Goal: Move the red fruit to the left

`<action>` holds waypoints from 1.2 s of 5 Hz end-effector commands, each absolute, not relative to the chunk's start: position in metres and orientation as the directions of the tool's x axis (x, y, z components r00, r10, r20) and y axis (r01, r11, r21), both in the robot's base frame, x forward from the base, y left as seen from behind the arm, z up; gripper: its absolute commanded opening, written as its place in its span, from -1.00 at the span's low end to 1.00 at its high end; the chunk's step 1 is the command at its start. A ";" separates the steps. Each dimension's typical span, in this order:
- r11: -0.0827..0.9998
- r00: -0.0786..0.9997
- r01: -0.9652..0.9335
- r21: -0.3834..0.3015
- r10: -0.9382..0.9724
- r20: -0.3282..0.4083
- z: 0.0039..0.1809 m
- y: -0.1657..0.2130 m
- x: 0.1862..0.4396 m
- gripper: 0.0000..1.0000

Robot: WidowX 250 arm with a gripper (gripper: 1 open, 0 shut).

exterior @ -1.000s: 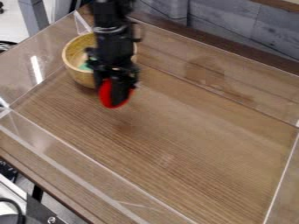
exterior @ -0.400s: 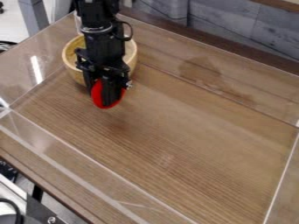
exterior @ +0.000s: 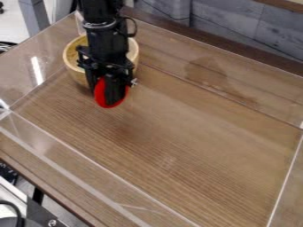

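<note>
Next, my gripper lets go of the red fruit so that it is left on the table [exterior: 66, 50], up against the outer side of the wooden bowl.
The red fruit [exterior: 109, 94] is small, rounded and bright red. It hangs between the black fingers of my gripper [exterior: 110, 89], which points straight down and is shut on it. The fruit sits just above the wooden table [exterior: 178, 133], at the upper left, in front of the wooden bowl [exterior: 76, 55]. The arm hides most of the bowl's inside and the fruit's top.
Clear plastic walls [exterior: 24, 133] fence the table on all sides. The wooden bowl stands close behind the gripper. A dark plank wall [exterior: 236, 27] runs along the back.
The gripper, still holding the red fruit, has shifted a little to the left, closer in front of the bowl. Its jaws have not changed.
</note>
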State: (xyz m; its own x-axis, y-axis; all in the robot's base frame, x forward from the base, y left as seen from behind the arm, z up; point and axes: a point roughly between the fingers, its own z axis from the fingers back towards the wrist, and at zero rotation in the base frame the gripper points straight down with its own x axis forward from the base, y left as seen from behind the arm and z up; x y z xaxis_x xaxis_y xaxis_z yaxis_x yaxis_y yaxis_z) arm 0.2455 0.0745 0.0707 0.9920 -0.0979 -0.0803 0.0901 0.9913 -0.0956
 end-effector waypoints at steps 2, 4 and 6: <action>0.997 0.999 -0.045 -0.068 0.045 -0.007 0.077 0.071 0.243 -1.00; 0.997 0.999 0.041 -0.059 -0.042 -0.012 0.059 0.067 0.229 -1.00; 0.990 0.992 0.123 -0.064 -0.124 -0.012 0.047 0.091 0.226 -1.00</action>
